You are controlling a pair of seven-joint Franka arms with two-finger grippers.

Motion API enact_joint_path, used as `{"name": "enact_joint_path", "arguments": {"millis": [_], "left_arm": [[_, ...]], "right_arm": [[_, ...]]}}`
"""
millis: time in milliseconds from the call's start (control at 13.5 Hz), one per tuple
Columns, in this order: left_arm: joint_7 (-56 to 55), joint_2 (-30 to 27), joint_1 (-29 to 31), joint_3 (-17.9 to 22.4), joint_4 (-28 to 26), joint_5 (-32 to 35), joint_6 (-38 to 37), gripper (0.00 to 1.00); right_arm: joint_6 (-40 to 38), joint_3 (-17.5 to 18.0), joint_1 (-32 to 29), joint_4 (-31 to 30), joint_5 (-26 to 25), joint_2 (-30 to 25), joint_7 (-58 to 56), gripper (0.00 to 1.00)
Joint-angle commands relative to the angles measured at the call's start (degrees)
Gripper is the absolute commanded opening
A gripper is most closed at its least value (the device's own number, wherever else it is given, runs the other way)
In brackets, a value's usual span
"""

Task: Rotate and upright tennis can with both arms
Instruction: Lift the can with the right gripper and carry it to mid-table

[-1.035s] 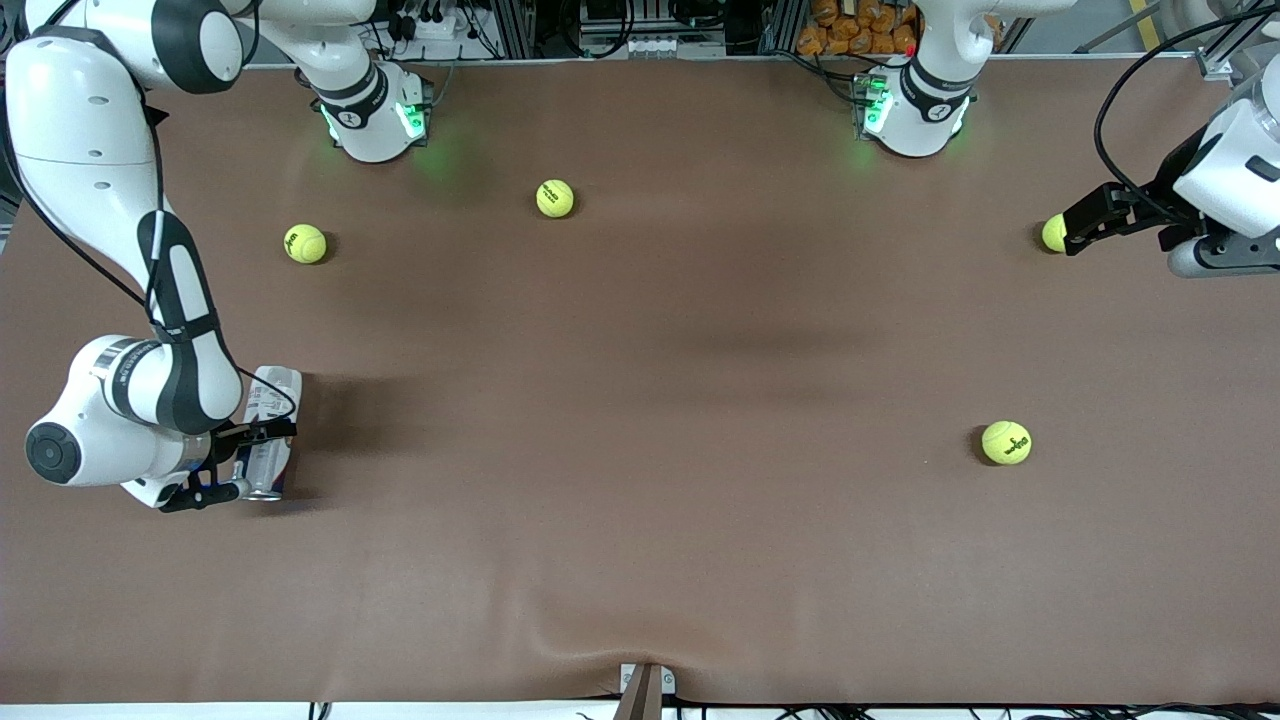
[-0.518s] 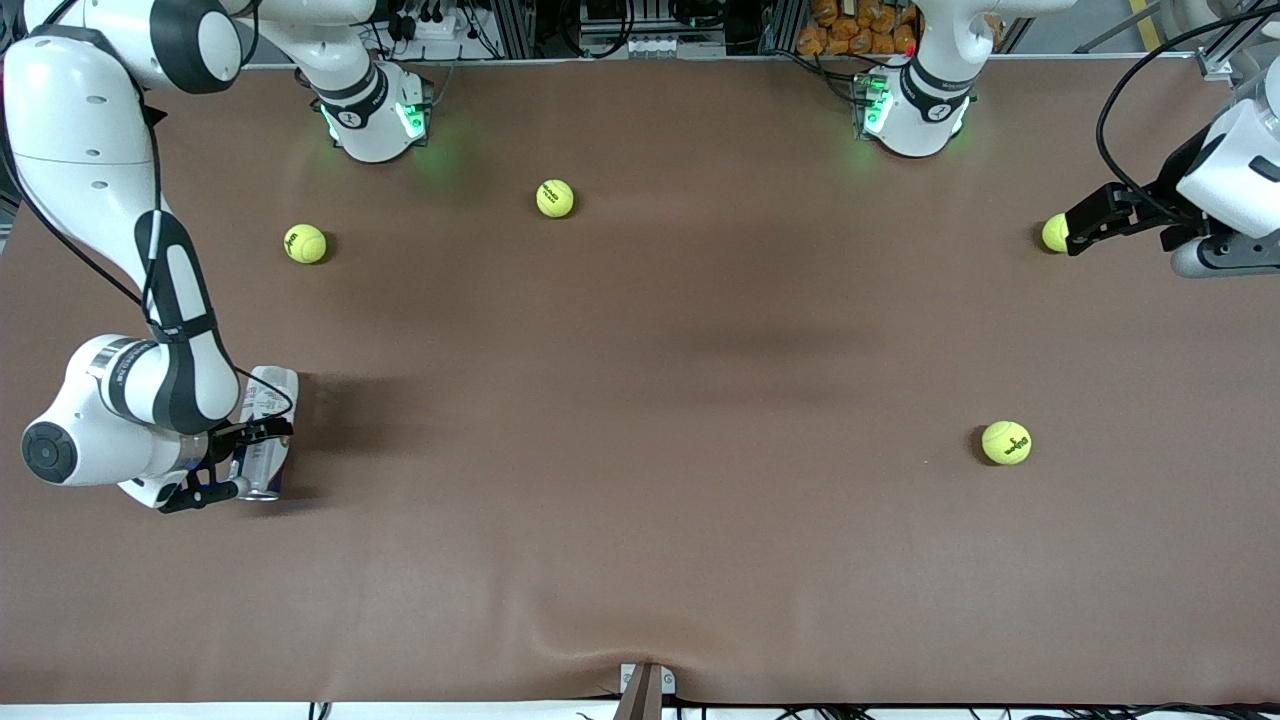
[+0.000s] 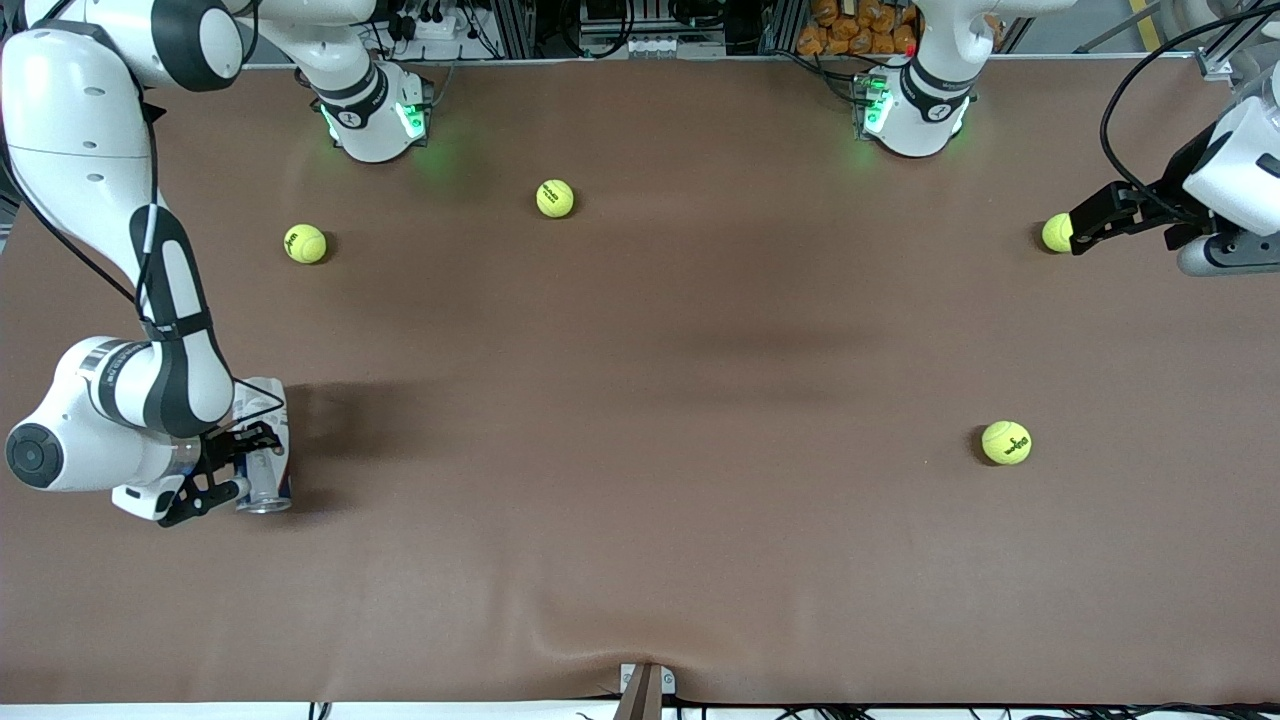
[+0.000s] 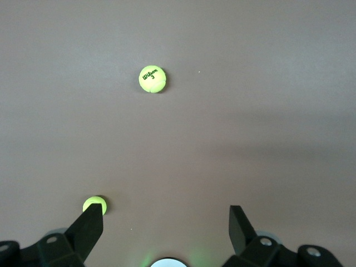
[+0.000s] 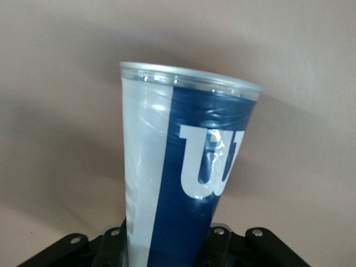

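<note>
The tennis can will go down on the bare middle of the brown table (image 3: 657, 409), and I will be the one to set it there with my right gripper.
The tennis can (image 3: 264, 452), a clear tube with a white-and-navy label and a silver rim, is at the right arm's end of the table. It is tilted, with its silver end toward the front camera. My right gripper (image 3: 226, 464) is shut on its side. In the right wrist view the can (image 5: 183, 172) rises from between the jaws of the right gripper (image 5: 167, 247), and its fingertips are hidden by it. My left gripper (image 3: 1082, 224) is open and empty over the table's other end, beside a tennis ball (image 3: 1053, 233). In the left wrist view the left gripper (image 4: 165, 219) shows spread fingertips (image 4: 89, 222).
Loose yellow-green tennis balls lie on the brown table: one (image 3: 305, 243) and another (image 3: 555, 198) near the arm bases, and one (image 3: 1006, 442) toward the left arm's end. The left wrist view shows two balls (image 4: 152, 79) (image 4: 93, 203).
My right gripper has moved the can a little toward the front camera and the table's end, and the can now looks more tilted. The left gripper barely shifted.
</note>
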State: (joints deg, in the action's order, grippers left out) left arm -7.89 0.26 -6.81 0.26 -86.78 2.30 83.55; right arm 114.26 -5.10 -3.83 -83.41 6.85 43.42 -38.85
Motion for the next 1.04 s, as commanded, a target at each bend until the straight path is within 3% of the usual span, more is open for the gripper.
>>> {"name": "enact_joint_path", "arguments": {"millis": [0,222,370,518,739,961], "left_arm": [[1.1,-0.5,0.4,0.0,0.3,-1.2,-0.6,1.00],[1.1,-0.5,0.3,0.0,0.2,-1.2,-0.6,1.00],[1.1,-0.6,0.3,0.0,0.3,-1.2,-0.6,1.00],[1.1,-0.4,0.2,-0.1,0.3,-1.2,-0.6,1.00],[1.1,-0.2,0.0,-0.1,0.3,-1.2,-0.6,1.00],[1.1,-0.1,-0.1,-0.2,-0.1,-1.2,-0.7,1.00]], "right_arm": [[-0.5,0.0,3.8,3.1,0.8,-0.7,-4.2,0.10],[-0.3,0.0,11.1,4.7,0.8,-0.8,-9.2,0.12],[0.1,-0.1,18.5,6.1,0.5,-1.0,-9.1,0.19],[1.7,-0.2,25.6,8.3,0.4,-0.5,-8.6,0.20],[12.1,-0.3,35.0,8.0,-0.8,1.0,-8.8,0.21],[16.5,-0.4,43.3,8.0,-1.0,2.8,-7.7,0.21]]}}
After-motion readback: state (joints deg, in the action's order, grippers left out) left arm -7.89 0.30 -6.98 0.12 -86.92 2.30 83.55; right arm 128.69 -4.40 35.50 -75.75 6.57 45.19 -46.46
